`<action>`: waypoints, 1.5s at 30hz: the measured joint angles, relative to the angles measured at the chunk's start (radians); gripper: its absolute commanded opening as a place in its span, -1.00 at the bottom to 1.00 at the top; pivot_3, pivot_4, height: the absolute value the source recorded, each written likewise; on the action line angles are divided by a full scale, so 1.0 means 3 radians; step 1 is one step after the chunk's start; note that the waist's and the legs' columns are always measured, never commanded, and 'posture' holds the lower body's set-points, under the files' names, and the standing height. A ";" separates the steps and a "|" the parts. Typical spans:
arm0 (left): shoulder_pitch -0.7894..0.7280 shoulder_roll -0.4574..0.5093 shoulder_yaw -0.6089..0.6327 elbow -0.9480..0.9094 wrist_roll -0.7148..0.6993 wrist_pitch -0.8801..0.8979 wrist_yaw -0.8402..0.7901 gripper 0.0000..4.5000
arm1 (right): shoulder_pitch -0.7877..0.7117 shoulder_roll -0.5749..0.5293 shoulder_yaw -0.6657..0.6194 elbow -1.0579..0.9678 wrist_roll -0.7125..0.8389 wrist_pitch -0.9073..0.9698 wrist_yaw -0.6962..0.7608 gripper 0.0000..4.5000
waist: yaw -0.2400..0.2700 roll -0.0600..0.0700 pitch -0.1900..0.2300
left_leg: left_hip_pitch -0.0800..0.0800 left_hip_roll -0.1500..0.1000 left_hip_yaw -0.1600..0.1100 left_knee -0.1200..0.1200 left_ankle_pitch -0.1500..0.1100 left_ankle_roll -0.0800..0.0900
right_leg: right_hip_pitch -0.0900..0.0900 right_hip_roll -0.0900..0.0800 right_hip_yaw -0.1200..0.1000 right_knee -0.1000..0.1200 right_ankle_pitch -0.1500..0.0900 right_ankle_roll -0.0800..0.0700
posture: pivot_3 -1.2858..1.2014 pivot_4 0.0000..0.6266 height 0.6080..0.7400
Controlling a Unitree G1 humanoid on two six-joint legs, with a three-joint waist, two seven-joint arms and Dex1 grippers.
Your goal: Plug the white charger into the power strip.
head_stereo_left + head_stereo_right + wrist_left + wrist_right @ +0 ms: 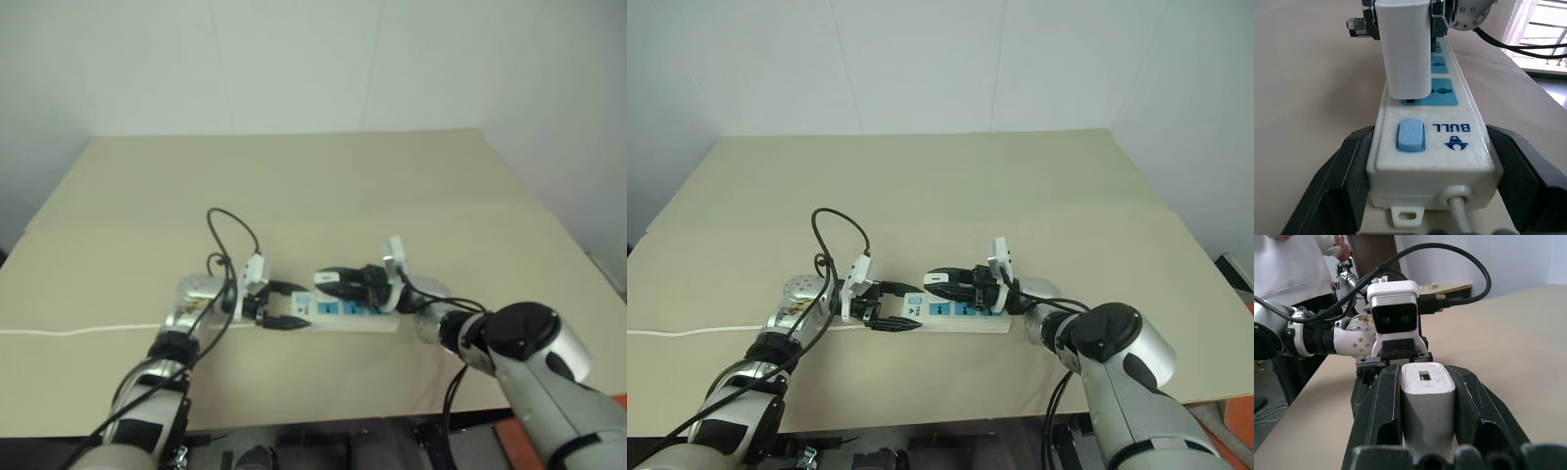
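My right gripper needs to open and grip the charger's body lower (1409, 78), because a gap shows under the charger's base and the gripper holds level with its top.
The power strip (358, 318) lies on the tan table, a long white bar with blue socket faces and a blue switch (1410, 135) at its near end. My left gripper (287, 305) is shut on the strip's switch end, one black finger (1347, 166) on each long side. My right gripper (945, 282) is shut on the white charger (1427, 406), gripping it between both fingers. The charger (1403, 49) hangs upright just above the first blue socket beside the switch. A thin dark gap shows under its base.
The strip's thin white cord (78, 330) runs left across the table (294, 186) to its edge. Black cables loop above my left wrist (230, 235). A person in a white top (1293, 264) stands beyond the table's left side.
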 measured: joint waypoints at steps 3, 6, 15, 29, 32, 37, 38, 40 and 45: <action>0.0005 -0.0002 -0.0008 0.0000 0.0004 0.0000 0.0015 0.45 | 0.0072 0.0013 -0.0051 0.0000 -0.0021 -0.0151 -0.0029 -0.50 | 0.0002 -0.0007 -0.0004 | 0.0018 0.0000 -0.0002 0.0000 -0.0006 0.0009 | 0.0019 0.0000 -0.0003 -0.0005 0.0000 0.0000 | 0.03 -0.52 1.00; 0.0011 -0.0003 -0.0013 0.0000 0.0006 0.0000 0.0025 0.45 | 0.0127 0.0026 -0.0070 -0.0001 -0.0035 -0.0245 -0.0064 -0.50 | 0.0002 -0.0021 -0.0014 | 0.0021 0.0000 -0.0003 0.0000 -0.0007 0.0010 | 0.0021 0.0000 -0.0003 -0.0006 0.0000 0.0000 | 0.03 -0.52 1.00; 0.0036 -0.0005 -0.0029 0.0000 0.0033 0.0002 0.0042 0.45 | 0.0191 0.0046 -0.0059 -0.0002 -0.0060 -0.0230 -0.0138 -0.50 | 0.0007 -0.0069 -0.0051 | 0.0030 0.0001 -0.0036 -0.0001 -0.0016 0.0024 | 0.0032 0.0001 -0.0007 -0.0024 0.0000 0.0000 | 0.03 -0.52 1.00; 0.0112 0.0001 -0.0029 0.0000 0.0049 0.0011 0.0056 0.45 | 0.0170 0.0097 0.0164 -0.0011 -0.0014 -0.0080 -0.0234 -0.50 | 0.0026 -0.0069 -0.0059 | 0.0068 0.0018 -0.0041 -0.0006 -0.0034 0.0020 | 0.0078 0.0017 -0.0013 -0.0053 0.0001 -0.0002 | 0.03 -0.52 1.00; 0.0120 0.0010 -0.0029 0.0000 0.0057 0.0015 0.0064 0.45 | 0.0178 0.0118 0.0196 -0.0010 -0.0013 -0.0140 -0.0295 -0.50 | 0.0021 -0.0068 -0.0069 | 0.0073 0.0019 -0.0039 -0.0009 -0.0035 0.0020 | 0.0079 0.0017 -0.0012 -0.0053 0.0001 -0.0002 | 0.03 -0.52 1.00; 0.0135 0.0017 -0.0029 0.0000 0.0067 0.0015 0.0078 0.45 | 0.0225 0.0149 0.0225 -0.0009 -0.0019 -0.0323 -0.0369 -0.50 | 0.0015 -0.0070 -0.0085 | 0.0082 0.0020 -0.0038 -0.0021 -0.0035 0.0021 | 0.0083 0.0017 -0.0011 -0.0055 0.0002 -0.0003 | 0.03 -0.52 1.00; 0.0136 0.0019 -0.0029 0.0000 0.0069 0.0015 0.0079 0.45 | 0.0237 0.0156 0.0233 -0.0009 -0.0025 -0.0385 -0.0386 -0.50 | 0.0013 -0.0071 -0.0086 | 0.0084 0.0020 -0.0038 -0.0023 -0.0035 0.0021 | 0.0084 0.0017 -0.0011 -0.0055 0.0002 -0.0003 | 0.03 -0.52 1.00; 0.0138 0.0020 -0.0029 -0.0001 0.0071 0.0015 0.0085 0.45 | 0.0252 0.0166 0.0258 -0.0008 -0.0035 -0.0503 -0.0415 -0.50 | 0.0011 -0.0073 -0.0088 | 0.0085 0.0020 -0.0038 -0.0023 -0.0035 0.0021 | 0.0084 0.0017 -0.0011 -0.0055 0.0002 -0.0004 | 0.03 -0.52 1.00; 0.0138 0.0018 -0.0029 -0.0003 0.0072 0.0014 0.0084 0.45 | 0.0278 0.0168 0.0262 -0.0008 -0.0052 -0.0638 -0.0413 -0.17 | 0.0013 -0.0074 -0.0088 | 0.0085 0.0020 -0.0038 -0.0024 -0.0035 0.0020 | 0.0084 0.0017 -0.0011 -0.0056 0.0003 -0.0005 | 0.03 -0.52 1.00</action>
